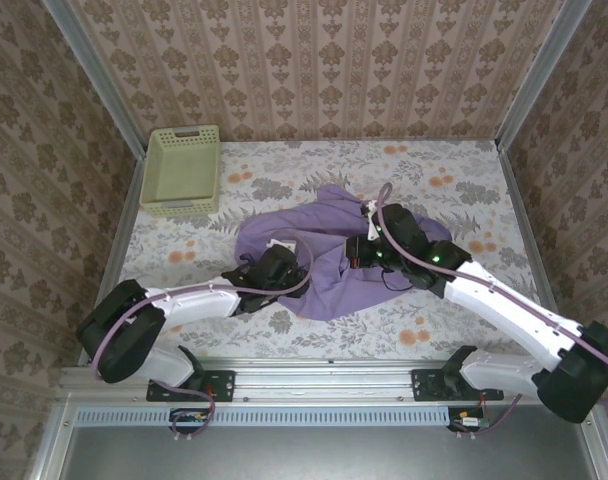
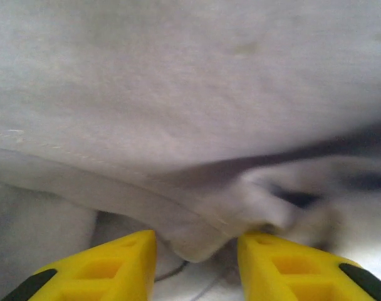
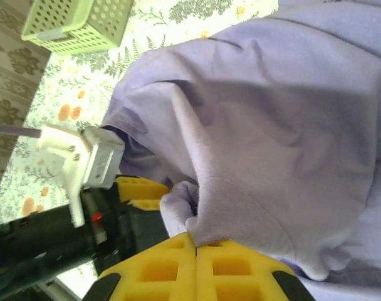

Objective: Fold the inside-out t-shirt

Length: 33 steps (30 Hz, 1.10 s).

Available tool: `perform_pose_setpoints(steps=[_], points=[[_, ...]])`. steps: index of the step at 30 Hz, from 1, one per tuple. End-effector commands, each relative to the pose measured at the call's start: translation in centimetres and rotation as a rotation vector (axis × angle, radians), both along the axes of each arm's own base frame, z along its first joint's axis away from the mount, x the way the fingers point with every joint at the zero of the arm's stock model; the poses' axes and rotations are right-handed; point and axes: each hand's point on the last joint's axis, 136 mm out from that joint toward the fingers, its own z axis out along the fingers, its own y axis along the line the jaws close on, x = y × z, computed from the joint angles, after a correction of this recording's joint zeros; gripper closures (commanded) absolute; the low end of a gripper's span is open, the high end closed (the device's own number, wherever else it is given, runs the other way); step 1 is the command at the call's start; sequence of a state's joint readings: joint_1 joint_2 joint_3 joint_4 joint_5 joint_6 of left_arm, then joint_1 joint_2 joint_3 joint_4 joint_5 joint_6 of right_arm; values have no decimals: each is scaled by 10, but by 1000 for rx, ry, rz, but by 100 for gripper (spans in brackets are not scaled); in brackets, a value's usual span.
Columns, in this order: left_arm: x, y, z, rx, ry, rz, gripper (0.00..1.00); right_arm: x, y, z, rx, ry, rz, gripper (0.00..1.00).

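Note:
The t-shirt's edge is bunched at the right gripper's fingers, so the left gripper should hold the t-shirt's fold while the right gripper opens and takes the fold's corner (image 3: 173,207).
The inside-out t-shirt (image 1: 324,235) lies crumpled in a lavender heap at the middle of the table. My left gripper (image 1: 289,262) reaches into its left side. In the left wrist view its yellow fingers (image 2: 125,254) stand apart, and a hemmed fold of the t-shirt (image 2: 190,94) hangs into the gap of the left gripper (image 2: 197,241). My right gripper (image 1: 359,252) sits over the heap's centre. In the right wrist view the right gripper (image 3: 195,241) is shut, pinching an edge of the t-shirt (image 3: 272,125) at its tips. The left gripper's fingers (image 3: 137,188) lie just to its left.
A pale green basket (image 1: 184,207) stands at the back left of the floral tablecloth, apart from the shirt, and it also shows as the basket (image 3: 78,22) at the top left of the right wrist view. Patterned walls enclose the table on three sides.

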State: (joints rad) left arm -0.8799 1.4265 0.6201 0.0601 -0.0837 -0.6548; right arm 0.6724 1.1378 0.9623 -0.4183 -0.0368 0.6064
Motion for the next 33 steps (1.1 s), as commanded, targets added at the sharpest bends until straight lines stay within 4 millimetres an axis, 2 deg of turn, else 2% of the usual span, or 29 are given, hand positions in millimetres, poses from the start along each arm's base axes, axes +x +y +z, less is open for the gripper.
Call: perform_pose_setpoints(steps=[1, 3, 6, 8, 11, 15, 19, 22, 24, 28, 33], points=[[5, 4, -7, 23, -2, 9, 64, -12, -8, -12, -17, 61, -22, 100], [0, -2, 6, 39, -45, -6, 65, -11, -6, -12, -4, 63, -25, 100], [-19, -22, 50, 48, -201, -69, 64, -7, 1, -10, 17, 55, -18, 100], [-32, -27, 80, 2, -294, -74, 64, -5, 8, -9, 22, 50, -8, 100], [-45, -33, 99, -79, -327, -84, 61, -3, 20, -6, 32, 45, 13, 100], [-55, -63, 102, -177, -296, -174, 58, -5, 36, 4, 41, 24, 52, 100], [-47, -81, 92, -235, -267, -167, 54, -11, 45, 14, 69, 11, 75, 100], [-35, -86, 83, -253, -243, -140, 50, -15, 46, 17, 81, 7, 80, 100], [-25, -82, 74, -231, -226, -97, 51, -17, 44, 18, 83, 3, 75, 100], [-11, -69, 65, -219, -224, -38, 64, -17, 34, 12, 55, 6, 32, 100], [-11, -60, 62, -200, -235, -35, 87, -2, 1, -6, -14, 40, -94, 100]])
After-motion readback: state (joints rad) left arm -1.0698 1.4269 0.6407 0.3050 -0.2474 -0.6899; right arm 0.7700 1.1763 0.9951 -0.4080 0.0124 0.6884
